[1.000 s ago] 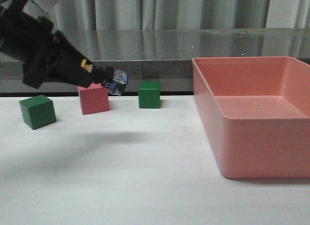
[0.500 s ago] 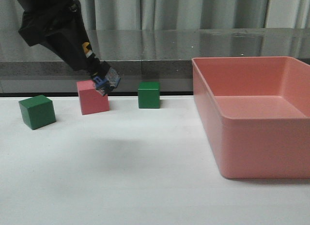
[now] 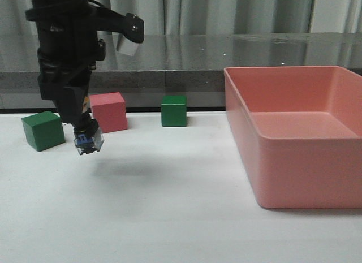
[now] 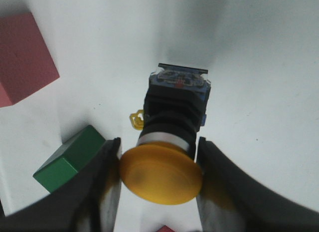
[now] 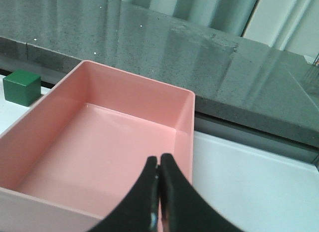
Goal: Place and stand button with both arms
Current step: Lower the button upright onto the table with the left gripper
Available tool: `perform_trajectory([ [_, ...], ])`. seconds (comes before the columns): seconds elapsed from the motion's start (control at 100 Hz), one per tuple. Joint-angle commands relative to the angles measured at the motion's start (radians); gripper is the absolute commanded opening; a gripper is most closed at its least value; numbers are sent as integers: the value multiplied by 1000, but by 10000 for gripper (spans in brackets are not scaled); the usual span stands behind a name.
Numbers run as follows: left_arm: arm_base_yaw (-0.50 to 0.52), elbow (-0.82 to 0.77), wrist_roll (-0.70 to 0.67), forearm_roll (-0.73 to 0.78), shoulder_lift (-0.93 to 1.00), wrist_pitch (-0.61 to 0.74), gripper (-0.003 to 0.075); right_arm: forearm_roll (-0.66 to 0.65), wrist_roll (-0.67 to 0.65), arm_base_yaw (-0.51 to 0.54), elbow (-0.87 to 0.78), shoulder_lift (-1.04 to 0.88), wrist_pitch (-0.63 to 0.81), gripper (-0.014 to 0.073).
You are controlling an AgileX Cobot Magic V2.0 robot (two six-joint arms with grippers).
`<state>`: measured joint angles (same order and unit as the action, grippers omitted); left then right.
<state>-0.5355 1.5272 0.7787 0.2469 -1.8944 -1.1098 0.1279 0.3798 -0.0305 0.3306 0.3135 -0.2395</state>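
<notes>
Next, I stand the button on the white surface (image 3: 91, 182) (image 4: 207, 68) in front of the pink cube with my left gripper and let go of it there. The button is now a little above that surface.
My left gripper (image 3: 83, 130) points down over the left of the table and is shut on the button (image 3: 89, 142), base downward, a little above the white surface. In the left wrist view my left gripper (image 4: 160, 167) has its jaws pressed on the two sides of the yellow cap (image 4: 160, 178); below it show the silver collar, black body and blue-and-clear base (image 4: 180, 81). My right gripper (image 5: 159, 167) is shut and empty, hovering in front of the pink tray (image 5: 99, 142). It does not show in the front view.
A green cube (image 3: 43, 130) and a pink cube (image 3: 109, 111) stand close behind the left gripper. Another green cube (image 3: 173, 110) stands further right. The large pink tray (image 3: 294, 161) fills the right side. A grey ledge runs along the back.
My left arm has swung from a sideways reach to pointing straight down and has moved left and forward. The button has come from beside the pink cube down near the table.
</notes>
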Motion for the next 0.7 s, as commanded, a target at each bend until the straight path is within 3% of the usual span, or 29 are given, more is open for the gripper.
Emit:
perform_trajectory([
  [0.0, -17, 41, -46, 38, 30, 4, -19, 4, 3, 6, 23, 5, 74, -62],
  [0.69, -71, 44, -52, 101, -68, -24, -19, 4, 3, 6, 23, 5, 74, -62],
])
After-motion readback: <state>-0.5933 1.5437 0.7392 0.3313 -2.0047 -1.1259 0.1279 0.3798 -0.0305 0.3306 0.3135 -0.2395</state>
